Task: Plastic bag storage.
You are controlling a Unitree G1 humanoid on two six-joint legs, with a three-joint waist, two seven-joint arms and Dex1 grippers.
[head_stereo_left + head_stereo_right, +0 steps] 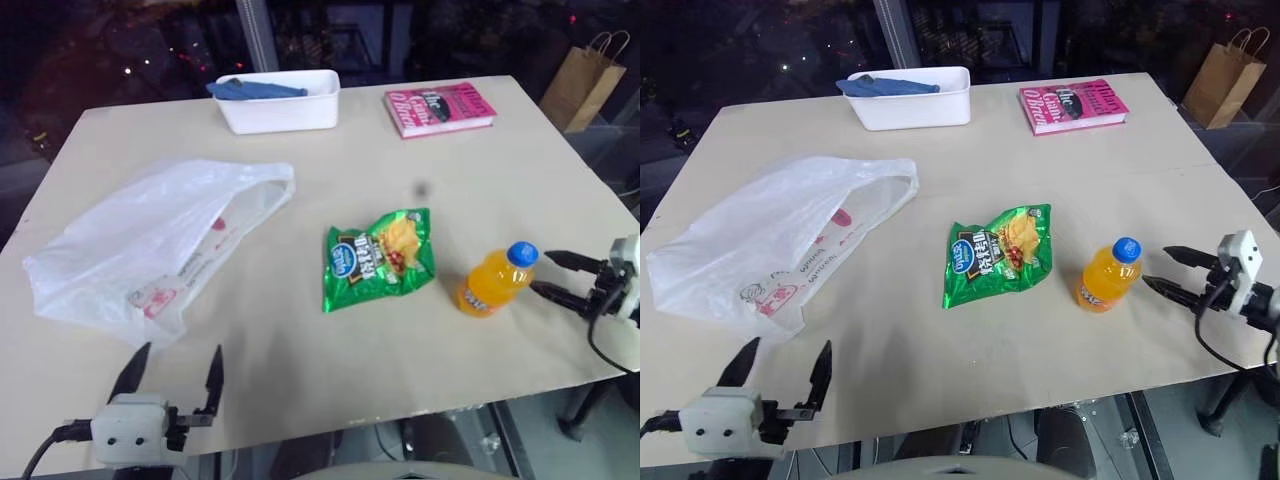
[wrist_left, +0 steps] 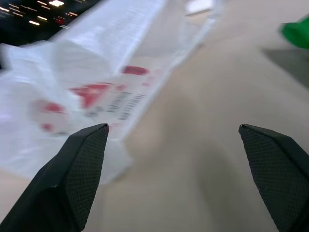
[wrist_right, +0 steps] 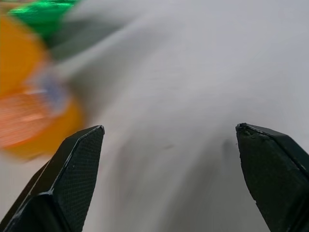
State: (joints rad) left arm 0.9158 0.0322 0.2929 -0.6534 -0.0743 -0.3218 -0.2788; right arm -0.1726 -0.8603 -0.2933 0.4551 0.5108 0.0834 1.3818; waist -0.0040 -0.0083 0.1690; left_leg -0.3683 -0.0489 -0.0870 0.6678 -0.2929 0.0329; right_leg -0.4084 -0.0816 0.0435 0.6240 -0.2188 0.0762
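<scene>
The orange juice bottle is next for my right gripper, which should go to it and close on the bottle's upper body (image 1: 505,270) (image 3: 14,50), just under its blue cap.
The plastic bag (image 1: 160,245), thin, white and crinkly with red print, lies flat on the left half of the beige table (image 1: 330,370); the left wrist view looks along it (image 2: 87,77). My left gripper (image 1: 172,372) stands open at the table's near left edge, just short of the bag's near corner and not touching it. At the right edge my right gripper (image 1: 553,275) is open too, its fingertips pointing at the orange juice bottle (image 1: 495,281) a short gap away. Both hold nothing.
A green chips packet (image 1: 380,258) lies mid-table between bag and bottle. At the back stand a white tub (image 1: 280,105) with a blue cloth (image 1: 255,89) in it and a pink book (image 1: 440,108). A brown paper bag (image 1: 585,85) stands on the floor beyond the far right corner.
</scene>
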